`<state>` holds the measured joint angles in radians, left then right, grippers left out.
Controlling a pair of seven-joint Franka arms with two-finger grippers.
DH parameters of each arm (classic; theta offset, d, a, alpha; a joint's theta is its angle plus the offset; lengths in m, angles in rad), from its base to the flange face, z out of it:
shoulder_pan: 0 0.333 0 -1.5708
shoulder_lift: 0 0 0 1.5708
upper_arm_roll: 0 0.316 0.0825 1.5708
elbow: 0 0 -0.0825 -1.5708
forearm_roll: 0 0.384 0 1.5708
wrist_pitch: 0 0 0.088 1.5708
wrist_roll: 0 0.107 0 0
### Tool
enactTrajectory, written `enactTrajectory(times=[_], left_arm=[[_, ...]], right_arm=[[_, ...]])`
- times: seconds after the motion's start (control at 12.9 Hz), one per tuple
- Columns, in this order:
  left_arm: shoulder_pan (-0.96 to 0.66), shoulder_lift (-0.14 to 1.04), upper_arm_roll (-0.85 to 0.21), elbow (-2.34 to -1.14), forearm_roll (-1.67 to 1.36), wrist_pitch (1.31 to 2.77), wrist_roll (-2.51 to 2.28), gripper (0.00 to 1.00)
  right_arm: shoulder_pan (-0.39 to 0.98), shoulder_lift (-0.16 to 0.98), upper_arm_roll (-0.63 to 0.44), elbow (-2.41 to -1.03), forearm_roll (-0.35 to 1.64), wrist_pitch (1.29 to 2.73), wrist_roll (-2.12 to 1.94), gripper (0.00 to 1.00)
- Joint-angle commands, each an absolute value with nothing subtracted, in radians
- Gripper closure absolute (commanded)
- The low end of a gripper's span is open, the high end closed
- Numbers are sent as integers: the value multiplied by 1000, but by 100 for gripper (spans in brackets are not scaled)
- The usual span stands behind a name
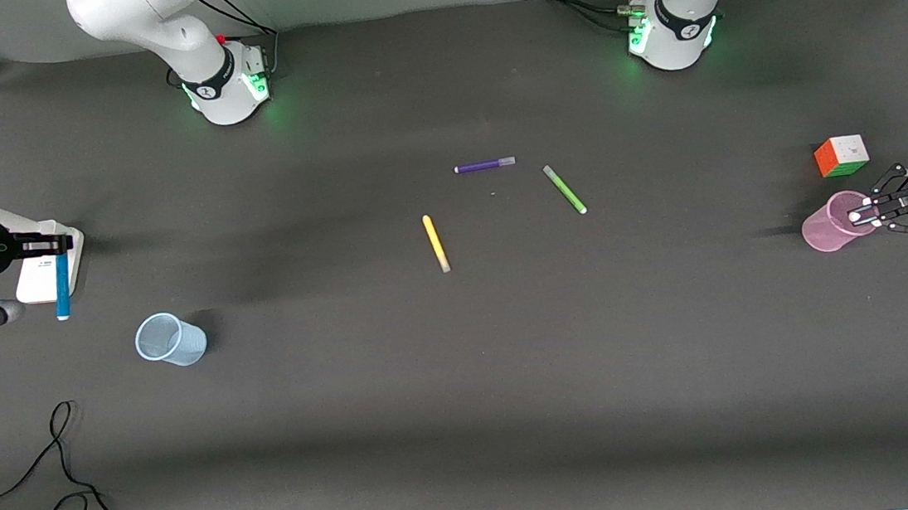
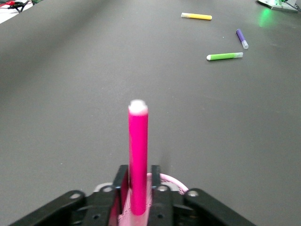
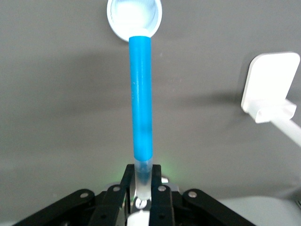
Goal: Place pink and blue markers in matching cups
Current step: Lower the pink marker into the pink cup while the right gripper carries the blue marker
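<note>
My right gripper is to release the blue marker next. It will let the marker go inside the opening of the pale blue cup (image 1: 168, 343) (image 3: 135, 16).
My left gripper (image 1: 862, 214) is over the upright pink cup (image 1: 828, 229) at the left arm's end of the table. It is shut on the pink marker (image 2: 138, 155). The marker's lower end sits in the cup's mouth, whose rim (image 2: 175, 181) shows beside the fingers (image 2: 120, 186). My right gripper (image 1: 57, 241) is at the right arm's end, shut on the pale cap of the blue marker (image 1: 61, 286), which hangs down. The pale blue cup (image 1: 170, 339) stands on the table nearer the front camera. In the right wrist view the blue marker (image 3: 141, 99) reaches toward that cup (image 3: 134, 18).
A purple pen (image 1: 485, 165), a green pen (image 1: 564, 188) and a yellow pen (image 1: 435, 243) lie mid-table. A colour cube (image 1: 841, 155) sits beside the pink cup. A white stand (image 1: 32, 283) lies under the right gripper. Black cables (image 1: 70, 508) trail near the front edge.
</note>
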<state>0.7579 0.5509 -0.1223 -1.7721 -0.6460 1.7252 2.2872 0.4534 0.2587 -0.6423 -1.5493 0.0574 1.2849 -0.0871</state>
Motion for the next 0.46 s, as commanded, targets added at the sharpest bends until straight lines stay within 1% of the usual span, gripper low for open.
enactTrajectory(times=[0.0,0.08,0.23,0.39], left_arm=[[769,555,-132,-1769,-692,1712,2352,1],[765,554,-132,-1769,-692,1716,2352,1],[759,542,-133,-1760,-695,1720,2333,1],[752,516,-135,-1738,-687,1718,2225,1]], right_arm=[[352,456,-640,-1317,153,1102,-170,87],[306,518,-634,-1251,185,1045,-182,87],[276,619,-634,-1166,224,996,-213,87],[264,676,-632,-1164,280,994,-215,87]])
